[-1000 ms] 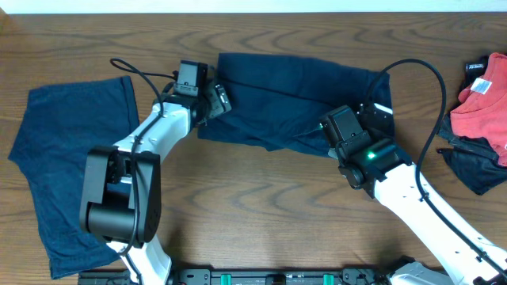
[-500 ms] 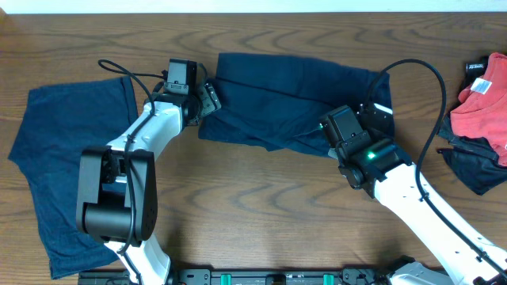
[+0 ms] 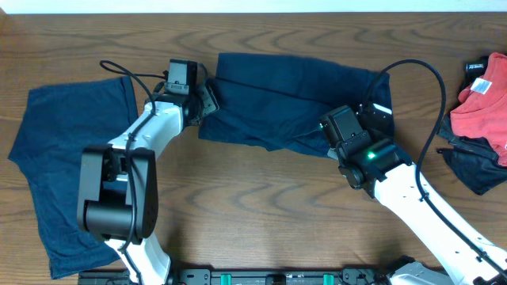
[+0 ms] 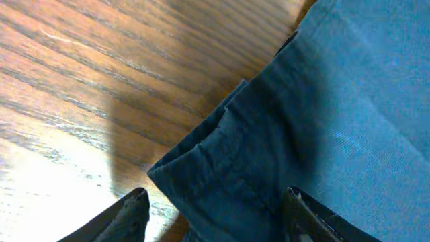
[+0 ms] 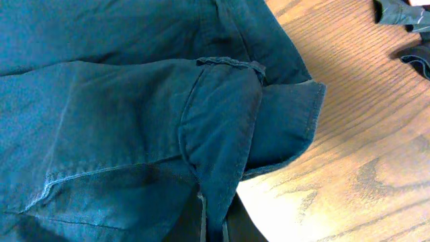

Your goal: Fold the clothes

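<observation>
My right gripper alone is holding the middle navy garment, and the garment's hemmed corner lies loose, so next my left gripper pinches that corner [image 4: 213, 181] before both pull the garment to the right.
One of the clothes, a wrinkled navy garment [image 3: 289, 95], lies across the back middle of the table; a second navy one [image 3: 67, 158] is spread at the left. My left gripper [image 3: 207, 99] sits at the middle garment's left edge. In the left wrist view it [image 4: 215, 225] is open, its fingers [image 4: 131, 215] straddling a hemmed corner [image 4: 222, 154] without pinching it. My right gripper [image 3: 326, 136] is at that garment's front right edge. In the right wrist view it [image 5: 213, 228] is shut on a raised fold of the navy cloth [image 5: 222, 128].
A red garment [image 3: 483, 103] and a black one [image 3: 475, 170] lie at the right edge, with a small black tag [image 3: 478, 67] behind them. The table's far edge [image 3: 253, 11] runs just behind the clothes. Bare wood [image 3: 261, 206] lies in front.
My left gripper has shifted a little left, to the garment's left corner, and its jaws have narrowed. The right arm and its pinched fold have not moved.
</observation>
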`<state>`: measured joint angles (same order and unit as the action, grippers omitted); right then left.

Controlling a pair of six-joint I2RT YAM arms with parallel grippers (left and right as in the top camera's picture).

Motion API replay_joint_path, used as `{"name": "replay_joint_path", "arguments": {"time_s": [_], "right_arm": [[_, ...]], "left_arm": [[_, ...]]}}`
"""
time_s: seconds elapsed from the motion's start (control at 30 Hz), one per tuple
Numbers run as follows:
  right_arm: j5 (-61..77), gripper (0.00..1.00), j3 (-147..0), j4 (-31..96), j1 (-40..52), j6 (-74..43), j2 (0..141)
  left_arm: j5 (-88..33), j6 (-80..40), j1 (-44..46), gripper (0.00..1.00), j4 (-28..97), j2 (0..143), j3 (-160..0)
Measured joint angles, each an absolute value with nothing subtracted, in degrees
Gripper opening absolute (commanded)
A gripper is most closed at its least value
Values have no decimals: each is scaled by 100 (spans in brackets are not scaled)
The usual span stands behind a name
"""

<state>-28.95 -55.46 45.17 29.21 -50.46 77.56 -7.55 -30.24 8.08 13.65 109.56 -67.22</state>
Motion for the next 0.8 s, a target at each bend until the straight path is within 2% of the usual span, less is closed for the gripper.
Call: {"name": "replay_joint_path", "arguments": {"time_s": [0.1, 0.13, 0.17, 0.2, 0.23, 0.27, 0.33, 0.4, 0.43, 0.47, 0.5, 0.67, 0.7, 0.73, 0.8], "right_arm": [[-2871, 2, -5546, 4517, 2921, -5046, 7756], [-2862, 1, -5546, 4517, 2921, -5046, 7756], [-2849, 2, -5546, 4519, 2921, -5046, 7756], [-2842, 1, -5546, 4517, 2921, -5046, 7756], [-2832, 2, -5546, 4517, 2921, -5046, 7758], [-2823, 2, -5546, 4517, 2921, -5046, 7756], [-2808, 2, -5546, 4519, 2921, -5046, 7756], [-2805, 2, -5546, 4517, 2921, -5043, 7756], [-2805, 2, -5546, 4517, 2921, -5041, 7756], [-2803, 2, -5546, 4517, 2921, -5039, 7756], [-2801, 2, -5546, 4517, 2921, -5026, 7756], [-2794, 1, -5546, 4519, 2921, -4995, 7756], [-2790, 1, -5546, 4519, 2921, -4987, 7756], [-2790, 1, -5546, 4517, 2921, -4982, 7756], [-2790, 2, -5546, 4519, 2921, -4967, 7756]], "left_arm": [[-784, -3068, 808, 66, 1341, 11091, -6722], [-799, -3092, 808, 56, 1326, 11118, -6722], [-821, -3111, 808, 40, 1295, 11153, -6722], [-823, -3157, 808, 29, 1278, 11172, -6722], [-845, -3170, 808, 27, 1267, 11187, -6722], [-864, -3173, 808, 31, 1251, 11198, -6722], [-867, -3142, 814, 87, 1243, 11201, -6722], [-867, -3170, 814, 91, 1240, 11201, -6722], [-869, -3166, 814, 72, 1227, 11201, -6722], [-878, -3214, 814, 27, 1216, 11194, -6753], [-880, -3216, 814, 6, 1210, 11196, -6768], [-882, -3186, 814, 6, 1214, 11203, -6768], [-884, -3190, 821, 14, 1216, 11203, -6768], [-884, -3159, 821, 15, 1216, 11203, -6768], [-882, -3153, 819, 33, 1216, 11203, -6768]]}}
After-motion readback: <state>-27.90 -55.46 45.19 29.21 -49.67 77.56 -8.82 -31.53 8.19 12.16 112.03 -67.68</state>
